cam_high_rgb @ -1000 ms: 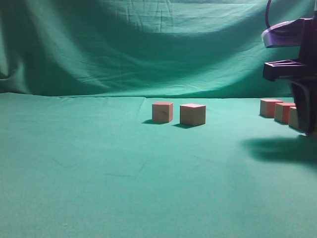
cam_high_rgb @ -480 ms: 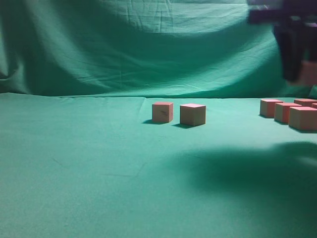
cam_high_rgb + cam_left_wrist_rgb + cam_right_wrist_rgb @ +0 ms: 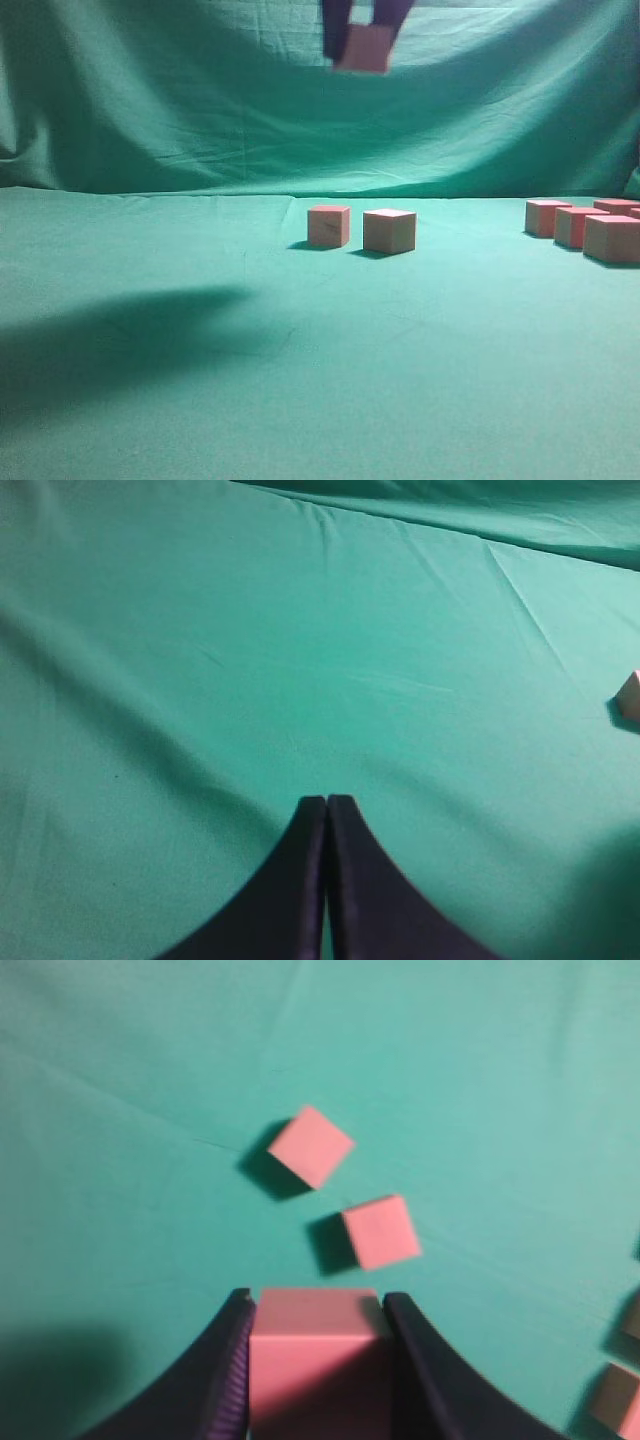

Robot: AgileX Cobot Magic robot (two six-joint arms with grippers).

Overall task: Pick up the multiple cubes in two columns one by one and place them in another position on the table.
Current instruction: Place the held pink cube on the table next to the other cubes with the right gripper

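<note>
The pinkish-red cube, now held high above the table, will be let go by my right gripper on the bare cloth (image 3: 266,228) (image 3: 224,1082) next to the two cubes, opposite the larger group.
High above the table, my right gripper (image 3: 364,35) (image 3: 316,1305) is shut on a pinkish-red cube (image 3: 364,48) (image 3: 314,1355), which fills the span between its black fingers. Two more cubes (image 3: 328,226) (image 3: 389,231) rest side by side on the green table (image 3: 200,380) below it; the right wrist view shows them from above (image 3: 311,1146) (image 3: 380,1231). Several other cubes (image 3: 590,228) stand in a group at the right edge. My left gripper (image 3: 327,802) is shut and empty over bare cloth.
A wrinkled green backdrop (image 3: 200,100) hangs behind the table. A cube corner (image 3: 630,695) shows at the right edge of the left wrist view. More cubes (image 3: 618,1398) sit at the lower right of the right wrist view.
My right gripper closed on a cube from the group at the right, lifted it and carried it left to above the two middle cubes. Its shadow slid left across the cloth.
</note>
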